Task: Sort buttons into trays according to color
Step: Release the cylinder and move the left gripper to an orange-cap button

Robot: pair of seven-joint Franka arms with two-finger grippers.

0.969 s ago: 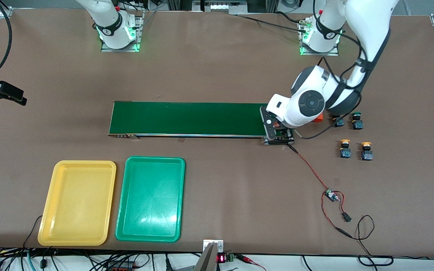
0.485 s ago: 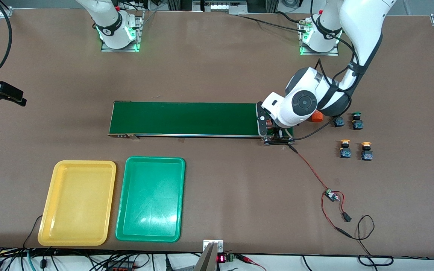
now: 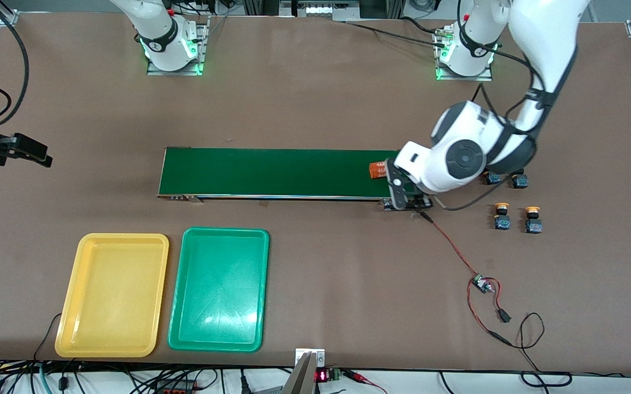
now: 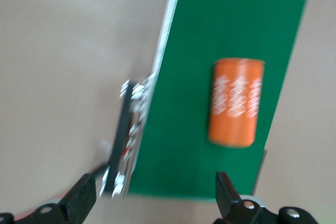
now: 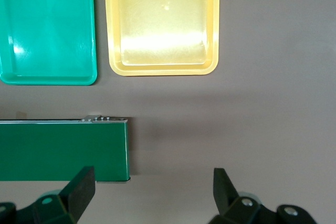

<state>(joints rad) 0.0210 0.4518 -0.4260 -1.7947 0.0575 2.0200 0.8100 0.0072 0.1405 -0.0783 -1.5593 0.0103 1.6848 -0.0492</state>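
Next, I close my left gripper on the blue body (image 3: 502,222) of the yellow-capped button nearer the conveyor.
Two yellow-capped buttons (image 3: 501,215) (image 3: 532,219) stand on the table toward the left arm's end. Two more buttons (image 3: 492,178) (image 3: 519,180) stand farther from the camera, their caps hidden by the left arm. The yellow tray (image 3: 112,295) (image 5: 163,24) and the green tray (image 3: 218,289) (image 5: 47,24) lie side by side, both bare. My left gripper (image 3: 403,191) (image 4: 155,182) hangs open over the conveyor's end with nothing between its fingers. My right gripper (image 3: 34,154) (image 5: 152,177) waits open high over the table by the conveyor's other end.
An orange cylinder (image 3: 377,171) (image 4: 236,103) lies on the dark-green conveyor belt (image 3: 272,172) (image 4: 210,35) (image 5: 58,148) near the left gripper. A red and black wire with a small board (image 3: 479,284) trails from the conveyor's end toward the front camera.
My left gripper has opened, and the orange cylinder now lies in plain sight on the belt. The left hand has shifted toward the left arm's end. The right gripper has drifted slightly.
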